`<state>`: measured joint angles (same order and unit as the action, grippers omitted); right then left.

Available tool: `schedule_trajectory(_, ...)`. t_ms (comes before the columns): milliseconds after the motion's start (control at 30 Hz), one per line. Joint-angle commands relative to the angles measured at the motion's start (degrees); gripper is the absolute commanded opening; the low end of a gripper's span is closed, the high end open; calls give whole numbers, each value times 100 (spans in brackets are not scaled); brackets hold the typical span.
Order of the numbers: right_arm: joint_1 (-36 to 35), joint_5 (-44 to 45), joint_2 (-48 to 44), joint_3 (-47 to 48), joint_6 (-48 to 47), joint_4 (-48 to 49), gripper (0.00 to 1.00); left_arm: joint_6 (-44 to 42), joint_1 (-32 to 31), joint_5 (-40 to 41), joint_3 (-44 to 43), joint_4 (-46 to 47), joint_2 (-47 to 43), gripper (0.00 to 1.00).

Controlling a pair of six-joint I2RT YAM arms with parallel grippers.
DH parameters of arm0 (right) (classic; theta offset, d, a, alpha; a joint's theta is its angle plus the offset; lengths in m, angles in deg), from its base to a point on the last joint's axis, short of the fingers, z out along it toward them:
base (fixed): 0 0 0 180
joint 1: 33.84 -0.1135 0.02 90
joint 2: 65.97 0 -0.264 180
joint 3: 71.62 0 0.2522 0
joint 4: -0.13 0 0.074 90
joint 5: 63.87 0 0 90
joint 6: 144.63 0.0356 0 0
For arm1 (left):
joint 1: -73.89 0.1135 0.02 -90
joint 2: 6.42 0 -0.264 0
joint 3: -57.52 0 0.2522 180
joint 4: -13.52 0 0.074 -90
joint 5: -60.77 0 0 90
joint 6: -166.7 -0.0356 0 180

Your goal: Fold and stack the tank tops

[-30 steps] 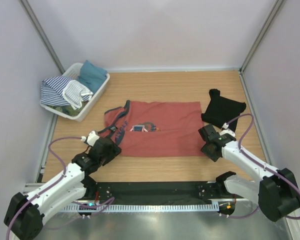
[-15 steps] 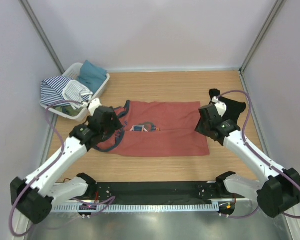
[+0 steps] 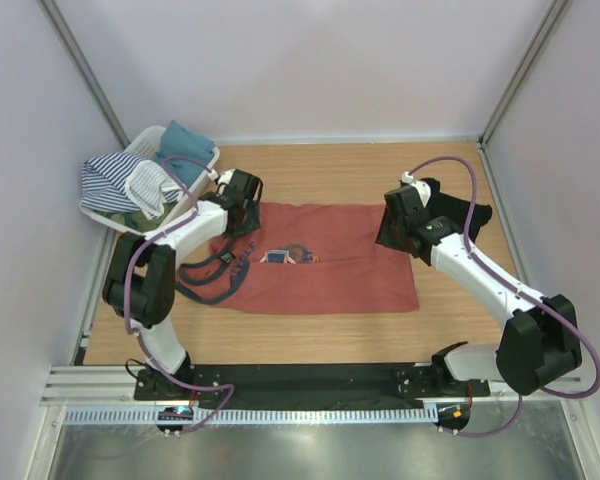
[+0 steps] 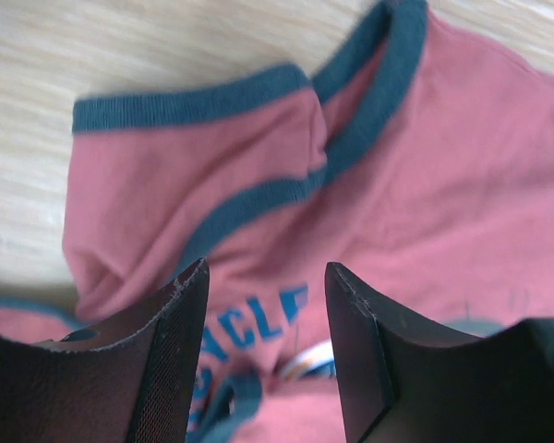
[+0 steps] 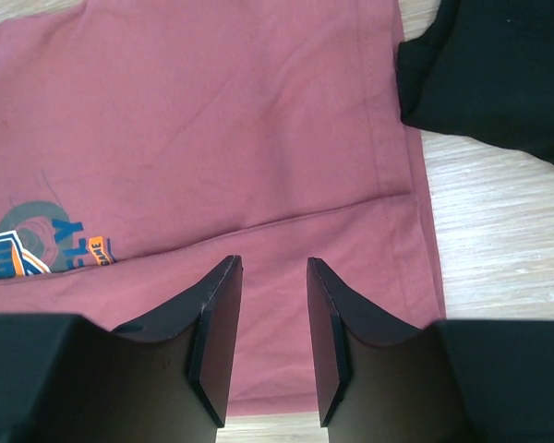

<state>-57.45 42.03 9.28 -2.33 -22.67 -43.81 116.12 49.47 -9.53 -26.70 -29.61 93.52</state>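
Note:
The robot's right gripper should close on the far hem corner point(image 3: 383, 207) of the rust-red tank top, the one beside the black tank top.
The rust-red tank top point(image 3: 330, 260) lies spread flat mid-table, its navy-edged straps point(image 3: 208, 270) bunched at its left end. The plain black tank top point(image 3: 458, 215) lies folded to its right, touching its far right corner. My left gripper point(image 3: 242, 208) hovers open over the red top's far left corner; the left wrist view shows the navy strap edging point(image 4: 258, 198) and blue lettering between the open fingers point(image 4: 266, 268). My right gripper point(image 3: 393, 225) hovers open over the red top's far right part point(image 5: 272, 262), with the black top point(image 5: 499, 74) just beyond.
A white plastic basket point(image 3: 208, 163) holding striped and teal clothes stands at the back left, close to my left arm. Grey walls enclose the table on three sides. A black rail runs along the near edge.
Both arms have swung from the red top's near corners toward its far edge. The straps at the left end still lie bunched as before.

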Motion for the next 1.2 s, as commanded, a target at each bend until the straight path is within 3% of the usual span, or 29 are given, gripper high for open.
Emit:
schedule_trajectory(0, 24, -43, -1, 134, -129, 284, 41, -285, 131, 16, -460, 194, 314, 55)
schedule_trajectory(300, 59, -52, -106, -86, -120, 363, 41, -417, 272, -46, -1023, 221, 1264, 51)
schedule_trajectory(367, 68, -52, -124, -130, -112, 372, 41, -435, 333, 16, -1067, 168, 1335, 40)
schedule_trajectory(400, 68, -52, -141, -156, -112, 372, 41, -452, 420, -1, -1058, 159, 1379, 29)
schedule_trajectory(467, 68, -52, -177, -191, -112, 380, 41, -470, 639, -141, -1023, 72, 1388, 16)
schedule_trajectory(500, 68, -52, -194, -235, -112, 398, 41, -470, 719, -151, -988, 45, 1362, 1)
schedule_trajectory(533, 68, -52, -203, -253, -112, 407, 41, -444, 798, -142, -814, 45, 1187, 0)
schedule_trajectory(733, 85, -26, -2, -288, -120, 495, 41, -242, 1378, -677, 284, 589, -129, 0)
schedule_trajectory(933, 94, -61, 184, -332, -112, 600, 41, 188, 2668, -1740, 1147, 1485, -818, 7)
schedule_trajectory(1000, 103, -43, 227, -358, -120, 653, 41, 285, 2741, -1585, 1227, 1486, -1011, 12)
schedule_trajectory(1100, 129, -8, 315, -350, -112, 662, 41, 592, 2829, -997, 1464, 1495, -1415, 30)
schedule_trajectory(1167, 147, 44, 377, -341, -112, 653, 41, 942, 2952, -522, 1771, 1521, -1844, 33)
